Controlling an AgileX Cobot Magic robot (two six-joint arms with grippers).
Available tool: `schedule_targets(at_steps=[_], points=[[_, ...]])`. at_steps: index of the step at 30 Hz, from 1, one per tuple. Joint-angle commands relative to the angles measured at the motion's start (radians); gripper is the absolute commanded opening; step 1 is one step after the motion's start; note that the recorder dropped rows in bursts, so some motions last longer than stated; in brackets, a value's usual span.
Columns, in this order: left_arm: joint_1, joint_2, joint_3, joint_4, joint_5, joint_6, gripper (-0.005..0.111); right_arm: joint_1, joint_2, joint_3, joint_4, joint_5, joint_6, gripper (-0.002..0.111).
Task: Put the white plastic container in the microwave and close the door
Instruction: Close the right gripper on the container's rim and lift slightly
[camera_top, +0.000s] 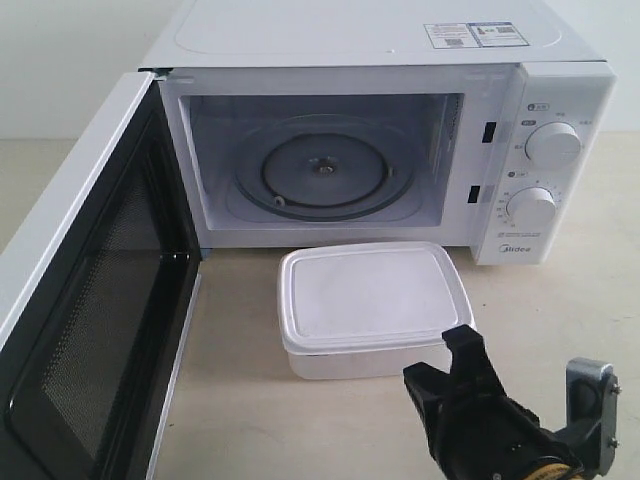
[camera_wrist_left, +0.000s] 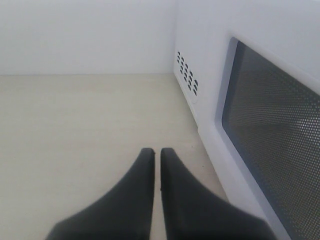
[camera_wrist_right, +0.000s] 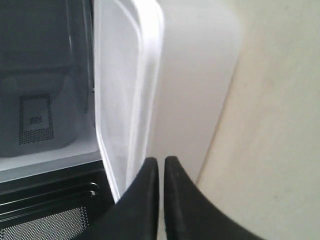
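Observation:
The fingers of my right gripper are closed on only air beside the container's side, so I should open them and pinch the lid's rim (camera_top: 390, 342) before I lift.
The white plastic container (camera_top: 368, 300), lid on, sits on the table just in front of the microwave (camera_top: 380, 40). The door (camera_top: 90, 330) is swung wide open to the left, baring the glass turntable (camera_top: 325, 170). My right gripper (camera_top: 440, 358) is shut and empty at the container's near right corner. In the right wrist view its tips (camera_wrist_right: 161, 161) are close against the container's side wall (camera_wrist_right: 195, 75), below the lid (camera_wrist_right: 125, 100); I cannot tell whether they touch. My left gripper (camera_wrist_left: 157, 152) is shut and empty over the table, beside the door's outer face (camera_wrist_left: 275, 130).
Two round dials (camera_top: 552, 143) (camera_top: 530, 208) sit on the microwave's right panel. Vent holes (camera_wrist_left: 186, 75) mark its side wall behind the door. A beige table (camera_top: 250, 400) extends in front. A white wall stands behind.

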Motion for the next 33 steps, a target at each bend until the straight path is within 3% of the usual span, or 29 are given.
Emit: schedule_targets(at_steps=[1,3,7,9,27,33], points=[[0.002,-0.003,0.002,0.002,-0.001,-0.009,0.004,-0.002,0.002,0.021,-0.055,-0.013,0.070,0.002],[0.002,-0.003,0.002,0.002,-0.001,-0.009,0.004,-0.002,0.002,-0.001,-0.055,-0.013,0.061,0.012],[0.002,-0.003,0.002,0.002,-0.001,-0.009,0.004,-0.002,0.002,-0.059,-0.055,-0.013,0.061,0.046],[0.002,-0.003,0.002,0.002,-0.001,-0.009,0.004,-0.002,0.002,-0.093,-0.033,0.045,0.061,0.054],[0.002,-0.003,0.002,0.002,-0.001,-0.009,0.004,-0.002,0.002,-0.219,0.191,0.144,-0.026,0.053],[0.002,-0.003,0.002,0.002,-0.001,-0.009,0.004,-0.002,0.002,-0.243,0.233,0.146,-0.094,0.040]])
